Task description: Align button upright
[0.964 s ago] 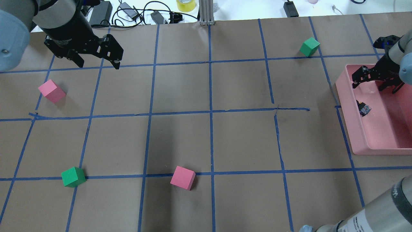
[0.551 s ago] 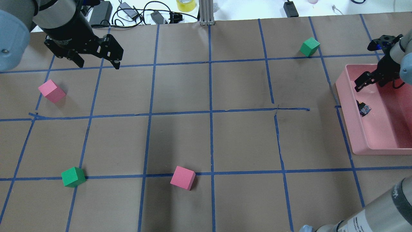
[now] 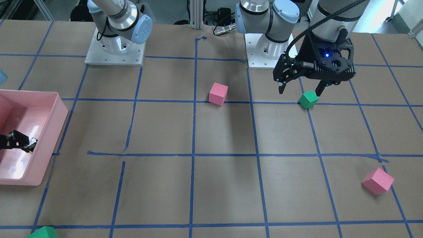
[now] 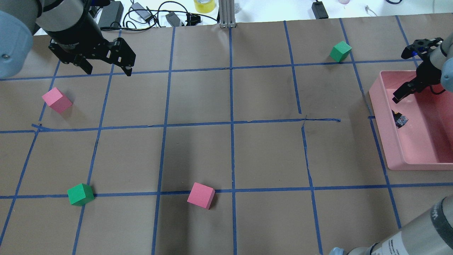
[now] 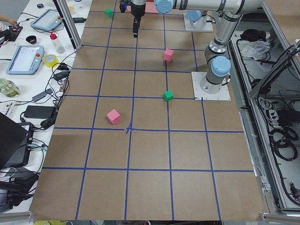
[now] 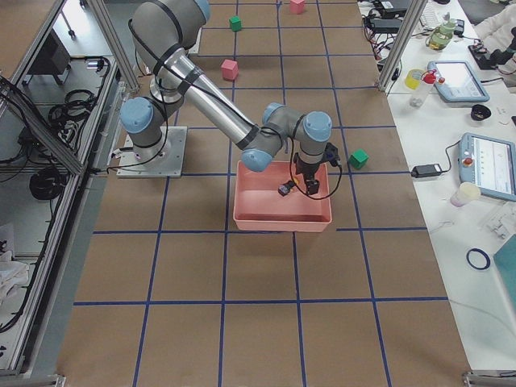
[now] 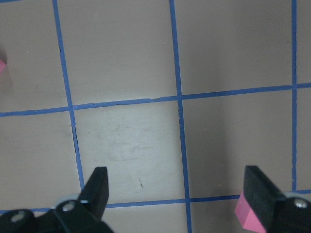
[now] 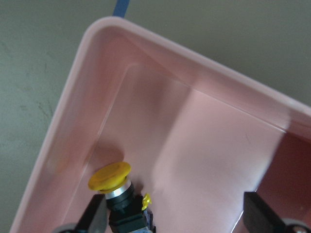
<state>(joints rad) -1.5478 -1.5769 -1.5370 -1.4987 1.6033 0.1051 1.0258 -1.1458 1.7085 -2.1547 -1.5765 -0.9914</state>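
Next, my right gripper goes to the button's black body [image 3: 33, 145] [image 8: 128, 218], behind its yellow cap, and closes there.
The button [image 8: 111, 178] has a yellow cap and a black body. It rests tilted on the floor of the pink tray [image 4: 377, 106], close to the tray's wall, and shows as a dark speck, the button [image 4: 400, 119], from overhead. My right gripper [image 8: 177, 213] hovers open over it; the button sits by one finger [image 8: 93, 217], not held. From overhead the right gripper [image 4: 410, 88] is above the tray's far corner. My left gripper [image 4: 104, 69] hangs open and empty over the table's far left, also seen as the left gripper [image 7: 177, 194].
Two pink cubes [image 4: 56, 100] [image 4: 201, 195] and two green cubes [image 4: 80, 194] [image 4: 340, 51] lie scattered on the brown paper with its blue tape grid. Cables and a tape roll [image 4: 204, 5] lie beyond the far edge. One pink cube [image 7: 248, 216] sits beside a left fingertip.
My right gripper has turned about its wrist and shifted slightly away from the tray's far corner. The button, the cubes and the left arm have not moved.
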